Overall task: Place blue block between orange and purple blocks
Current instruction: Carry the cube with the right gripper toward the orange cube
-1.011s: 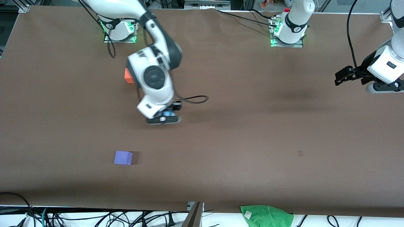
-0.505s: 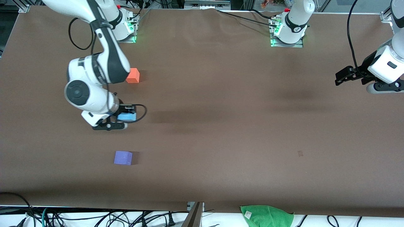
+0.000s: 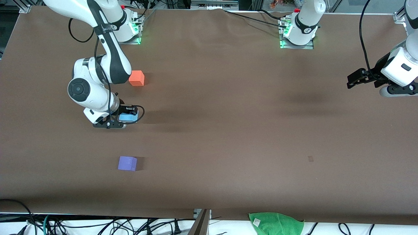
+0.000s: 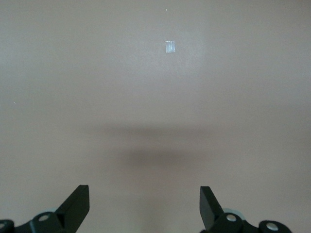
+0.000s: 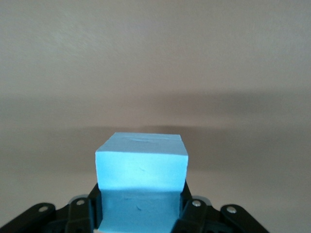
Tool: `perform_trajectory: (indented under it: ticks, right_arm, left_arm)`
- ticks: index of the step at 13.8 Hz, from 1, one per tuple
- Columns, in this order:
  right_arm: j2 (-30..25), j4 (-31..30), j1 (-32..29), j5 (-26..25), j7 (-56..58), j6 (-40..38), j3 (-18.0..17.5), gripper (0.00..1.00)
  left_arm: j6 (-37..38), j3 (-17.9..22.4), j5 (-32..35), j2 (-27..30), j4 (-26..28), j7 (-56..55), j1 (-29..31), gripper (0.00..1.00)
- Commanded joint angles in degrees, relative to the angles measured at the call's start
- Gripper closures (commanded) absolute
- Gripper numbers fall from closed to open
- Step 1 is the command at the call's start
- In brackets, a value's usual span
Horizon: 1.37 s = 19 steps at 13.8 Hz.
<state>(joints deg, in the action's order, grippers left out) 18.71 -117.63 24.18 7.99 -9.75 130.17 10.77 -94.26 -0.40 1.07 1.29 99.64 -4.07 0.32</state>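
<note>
I should set the sky-blue block down with my right gripper, releasing it on bare table about halfway (image 3: 133, 115) between the orange block and the purple block.
My right gripper (image 3: 128, 117) is shut on the sky-blue block (image 3: 126, 117), which fills the lower middle of the right wrist view (image 5: 141, 182). It holds the block low over the table between the orange block (image 3: 136, 78) and the purple block (image 3: 127, 163). The orange block lies farther from the front camera, the purple block nearer. My left gripper (image 3: 354, 80) is open and empty, up in the air over the left arm's end of the table, where that arm waits; its fingertips (image 4: 77, 204) show over bare table.
A green cloth (image 3: 276, 223) lies at the table's near edge. A small pale mark (image 3: 310, 158) sits on the brown table (image 3: 228, 130), also in the left wrist view (image 4: 169, 46). Cables hang below the near edge.
My right arm has swung toward its own end of the table with the blue block, uncovering the orange block. It now holds the block between the orange and purple blocks. The left arm has not moved.
</note>
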Motion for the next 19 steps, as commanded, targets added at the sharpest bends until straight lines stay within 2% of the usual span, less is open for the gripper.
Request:
perform_trajectory:
  ticks: [1,3,9,17,18,19]
  right_arm:
    - [-3.1,-7.7,0.4,0.8,0.8,7.1,0.0,0.61]
    - [-2.8,-10.2,0.4,0.7,1.8,11.3,0.0,0.61]
    - [-0.4,-12.8,0.8,0.7,2.9,18.4,-0.3,0.61]
    - [2.5,-12.6,1.0,0.4,7.4,21.9,-0.4,0.61]
    - [2.6,-12.6,1.0,0.4,7.4,22.0,-0.4,0.60]
    - [2.6,-12.5,1.0,0.4,7.4,22.0,-0.4,0.51]
  left_arm:
    - [1.2,-0.1,0.5,-0.7,-1.7,1.2,0.4,0.00]
    - [1.2,-0.1,0.5,-0.7,-1.7,1.2,0.4,0.00]
    - [1.2,-0.1,0.4,-0.7,-1.7,1.2,0.4,0.00]
    - [1.2,-0.1,0.4,-0.7,-1.7,1.2,0.4,0.00]
    - [1.2,-0.1,0.4,-0.7,-1.7,1.2,0.4,0.00]
    - [1.2,-0.1,0.4,-0.7,-1.7,1.2,0.4,0.00]
